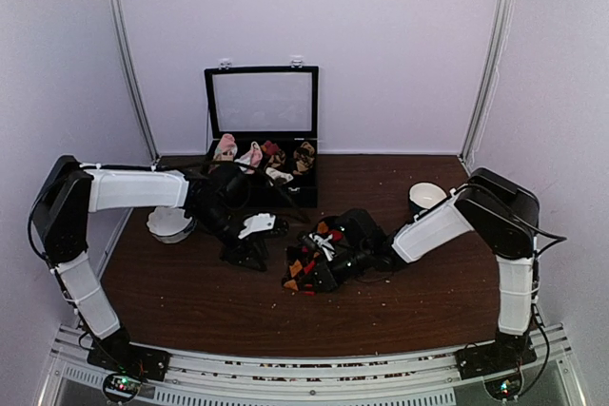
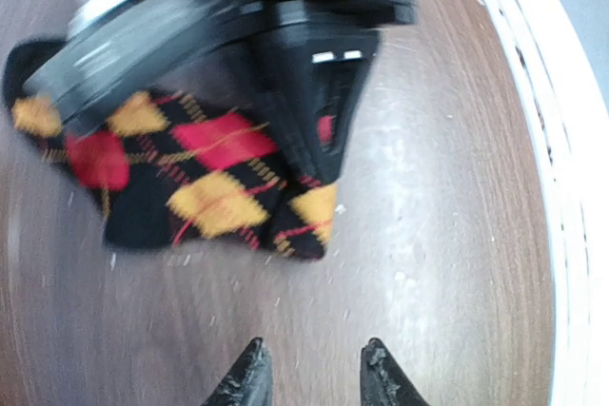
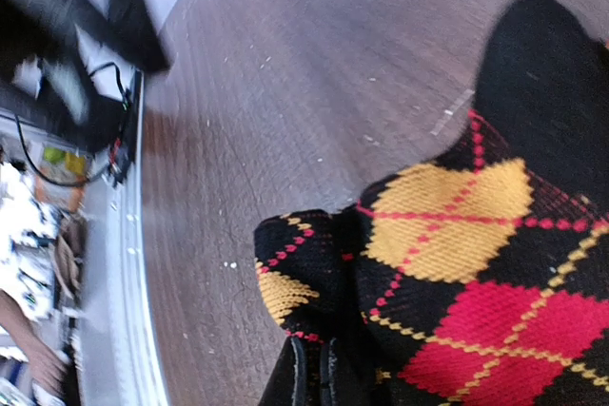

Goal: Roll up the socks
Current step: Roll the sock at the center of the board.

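Observation:
The robot's right gripper alone holds the small fold of the socks, so the left gripper will pinch the fold's loose end (image 3: 287,246) before the right gripper opens and regrasps.
The black argyle socks (image 1: 306,271) with red and orange diamonds lie bunched on the brown table (image 1: 190,301) near its middle. My right gripper (image 1: 330,252) is down on them and shut, pinching a fold of the socks (image 3: 447,263) between its fingertips (image 3: 310,379). In the left wrist view the socks (image 2: 190,178) lie flat under the right gripper's black body (image 2: 314,73). A little to the left of the socks, my left gripper (image 2: 312,368) hovers over bare wood, open with nothing between its fingers. From above, the left gripper (image 1: 245,250) sits just left of the pile.
An open black box (image 1: 262,102) with several sock bundles stands at the back centre. There is a white bowl (image 1: 169,223) at the left and a white cup (image 1: 425,197) at the right. The white table edge (image 2: 533,92) runs along the right of the left wrist view.

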Controlling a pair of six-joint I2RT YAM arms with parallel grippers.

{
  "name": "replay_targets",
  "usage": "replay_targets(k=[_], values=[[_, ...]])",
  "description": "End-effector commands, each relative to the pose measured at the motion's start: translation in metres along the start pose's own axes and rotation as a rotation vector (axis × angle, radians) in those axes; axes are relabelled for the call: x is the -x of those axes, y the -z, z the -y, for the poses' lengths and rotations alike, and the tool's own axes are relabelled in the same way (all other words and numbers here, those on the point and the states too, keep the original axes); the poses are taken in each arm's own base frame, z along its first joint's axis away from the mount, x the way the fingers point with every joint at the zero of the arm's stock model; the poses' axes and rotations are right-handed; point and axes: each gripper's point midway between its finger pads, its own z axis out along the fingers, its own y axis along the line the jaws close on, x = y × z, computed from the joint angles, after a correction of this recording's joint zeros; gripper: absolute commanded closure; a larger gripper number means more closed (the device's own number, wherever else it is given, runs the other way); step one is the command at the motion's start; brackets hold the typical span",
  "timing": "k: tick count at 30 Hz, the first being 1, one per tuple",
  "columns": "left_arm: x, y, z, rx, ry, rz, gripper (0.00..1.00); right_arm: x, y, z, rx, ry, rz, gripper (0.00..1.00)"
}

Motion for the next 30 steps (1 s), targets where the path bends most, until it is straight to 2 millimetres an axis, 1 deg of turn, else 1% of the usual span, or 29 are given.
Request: replay_targets(k=[1,7,12,15,20,21,22,24,25,26,28,30], values=[[0.015,-0.019,0.005,0.061,-0.199,-0.033,0.66,-0.052,-0.001,0.046,-0.092,-0.340,-0.095,1.00],[0.019,-0.051,-0.002,0.110,-0.244,-0.114,0.69,-0.058,-0.001,0.053,-0.125,-0.366,-0.125,1.00],[0.009,-0.070,-0.009,0.137,-0.241,-0.179,0.70,-0.060,-0.004,0.055,-0.110,-0.398,-0.127,1.00],[0.006,-0.076,-0.019,0.167,-0.220,-0.205,0.70,-0.058,-0.005,0.052,-0.098,-0.406,-0.128,1.00],[0.011,-0.078,-0.015,0.159,-0.232,-0.191,0.72,-0.057,-0.004,0.052,-0.101,-0.410,-0.135,1.00],[0.012,-0.079,-0.014,0.153,-0.234,-0.186,0.73,-0.056,-0.004,0.052,-0.102,-0.409,-0.138,1.00],[0.014,-0.080,-0.012,0.146,-0.236,-0.180,0.78,-0.055,-0.003,0.052,-0.105,-0.408,-0.135,1.00],[0.015,-0.082,-0.009,0.122,-0.228,-0.175,0.90,-0.050,-0.001,0.049,-0.102,-0.391,-0.116,1.00],[0.014,-0.084,-0.008,0.106,-0.213,-0.182,0.97,-0.048,0.001,0.047,-0.103,-0.384,-0.106,0.99],[0.012,-0.087,-0.007,0.090,-0.192,-0.191,1.00,-0.042,0.002,0.045,-0.098,-0.364,-0.086,0.95],[0.007,-0.090,-0.004,0.033,-0.138,-0.197,1.00,-0.036,0.006,0.040,-0.084,-0.342,-0.047,0.84],[-0.005,-0.095,0.003,-0.050,-0.057,-0.224,1.00,-0.028,0.009,0.033,-0.058,-0.323,-0.007,0.77]])
